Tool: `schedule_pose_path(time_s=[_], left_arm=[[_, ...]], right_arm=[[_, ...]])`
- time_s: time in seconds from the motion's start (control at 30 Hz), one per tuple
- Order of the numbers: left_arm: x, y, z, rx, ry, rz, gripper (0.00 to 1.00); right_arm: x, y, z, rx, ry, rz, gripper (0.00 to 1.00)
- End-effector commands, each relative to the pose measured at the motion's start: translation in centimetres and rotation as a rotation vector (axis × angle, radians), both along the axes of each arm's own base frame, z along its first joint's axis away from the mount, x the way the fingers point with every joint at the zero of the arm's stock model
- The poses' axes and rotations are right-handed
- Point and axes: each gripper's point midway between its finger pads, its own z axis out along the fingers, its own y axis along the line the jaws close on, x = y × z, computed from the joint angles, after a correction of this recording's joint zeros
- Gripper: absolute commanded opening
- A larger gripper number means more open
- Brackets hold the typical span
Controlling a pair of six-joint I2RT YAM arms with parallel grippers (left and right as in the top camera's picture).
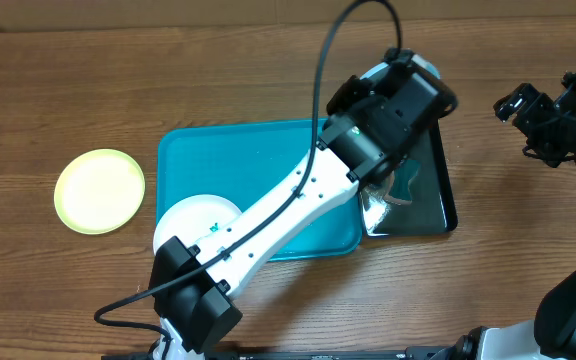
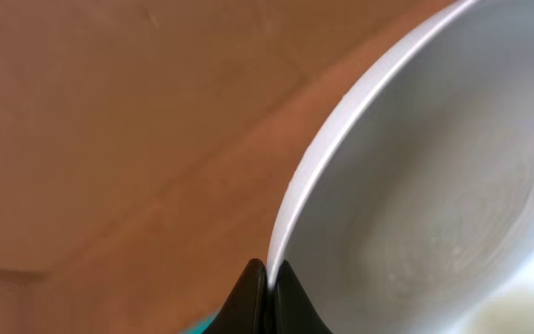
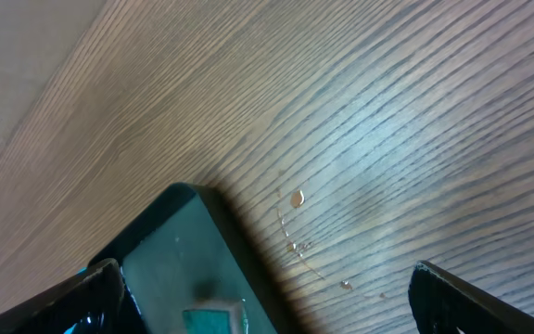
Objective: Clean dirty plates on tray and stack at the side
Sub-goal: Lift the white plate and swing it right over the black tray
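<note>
Next, my left hand releases the pale blue plate on top of the yellow-green plate (image 1: 104, 190) beside the turquoise tray.
My left gripper (image 2: 272, 278) is shut on the rim of a pale plate (image 2: 434, 176), which looks like the pale blue one. In the overhead view the left arm reaches across the turquoise tray (image 1: 258, 160) and holds that plate (image 1: 380, 203) tilted over the black tray (image 1: 438, 190); the arm hides most of it. The white plate (image 1: 196, 218) lies at the turquoise tray's near left corner. The yellow-green plate (image 1: 99, 190) lies on the table left of the tray. My right gripper (image 1: 530, 112) is open and empty over the table, right of the black tray.
The right wrist view shows the black tray's corner (image 3: 179, 232) with part of a green sponge (image 3: 213, 320) in it. There are droplets on the wood (image 3: 297, 199) beside it. The left arm's cable arcs over the turquoise tray (image 1: 320, 60).
</note>
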Motion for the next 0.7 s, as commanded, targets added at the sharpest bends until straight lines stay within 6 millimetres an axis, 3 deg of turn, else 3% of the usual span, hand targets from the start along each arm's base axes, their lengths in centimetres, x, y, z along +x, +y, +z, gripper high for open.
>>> schedule_pose_path(time_s=[0.0, 0.27, 0.67], left_arm=[[0.3, 0.0, 2.8, 0.183, -0.090, -0.039, 0.04], [-0.9, -3.0, 4.3, 0.375, -0.142, -0.195, 0.04], [-2.5, -5.5, 8.3, 0.521, -0.284, -0.219, 0.04]], right_arm=[[0.4, 0.2, 0.8, 0.004, -0.026, 0.011, 1.00], [0.4, 0.2, 0.8, 0.004, -0.026, 0.011, 1.00], [0.4, 0.2, 0.8, 0.004, -0.026, 0.011, 1.00]])
